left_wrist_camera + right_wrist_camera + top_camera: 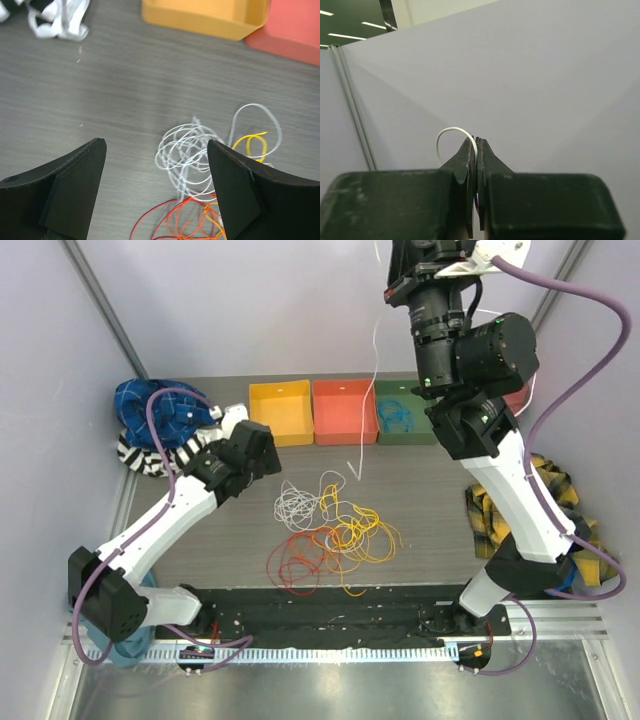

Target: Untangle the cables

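Observation:
The white coil's edge (287,486) (195,121) nearest the yellow bin is the next place for my left gripper to go and close, to pull a cable from the tangle.
A tangle of thin cables lies mid-table: a white coil (298,504), yellow loops (355,532), orange and red loops (300,558). My left gripper (262,452) is open and empty, hovering left of the pile; its wrist view shows the white coil (189,152), yellow (252,141) and red-orange strands (185,217) between its fingers (75,185). My right gripper (476,145) is raised high, out of the top view's frame, shut on a white cable (451,135). That cable hangs down as a long strand (372,390), its end near the table (354,468).
Yellow (281,410), red (344,410) and green (404,412) bins line the back; the green one holds a blue cable. Blue and striped cloth (150,425) lies back left, plaid cloth (545,500) at right. Grey walls enclose the table.

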Controlling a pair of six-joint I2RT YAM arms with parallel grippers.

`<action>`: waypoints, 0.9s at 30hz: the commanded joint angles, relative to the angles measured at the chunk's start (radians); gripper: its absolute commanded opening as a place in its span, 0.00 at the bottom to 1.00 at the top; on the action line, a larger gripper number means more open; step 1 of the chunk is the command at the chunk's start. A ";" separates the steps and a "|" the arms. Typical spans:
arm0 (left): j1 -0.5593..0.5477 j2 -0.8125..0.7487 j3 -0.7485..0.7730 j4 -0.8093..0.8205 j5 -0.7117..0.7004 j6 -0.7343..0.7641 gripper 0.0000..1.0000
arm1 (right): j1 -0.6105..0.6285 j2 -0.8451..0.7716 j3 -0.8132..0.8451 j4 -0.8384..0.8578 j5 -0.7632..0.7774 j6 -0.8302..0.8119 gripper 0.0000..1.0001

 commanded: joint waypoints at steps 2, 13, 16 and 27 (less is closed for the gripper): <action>0.062 -0.086 -0.130 -0.029 0.036 -0.090 0.86 | -0.037 0.068 -0.033 0.016 0.032 0.012 0.01; 0.074 -0.158 -0.326 0.043 0.232 -0.174 0.82 | -0.166 0.260 0.047 0.010 -0.024 0.254 0.01; 0.075 -0.167 -0.362 0.069 0.270 -0.200 0.81 | -0.184 0.326 0.102 0.007 -0.066 0.335 0.01; 0.075 -0.290 -0.557 0.187 0.327 -0.306 0.77 | -0.226 0.563 0.148 0.160 -0.118 0.432 0.01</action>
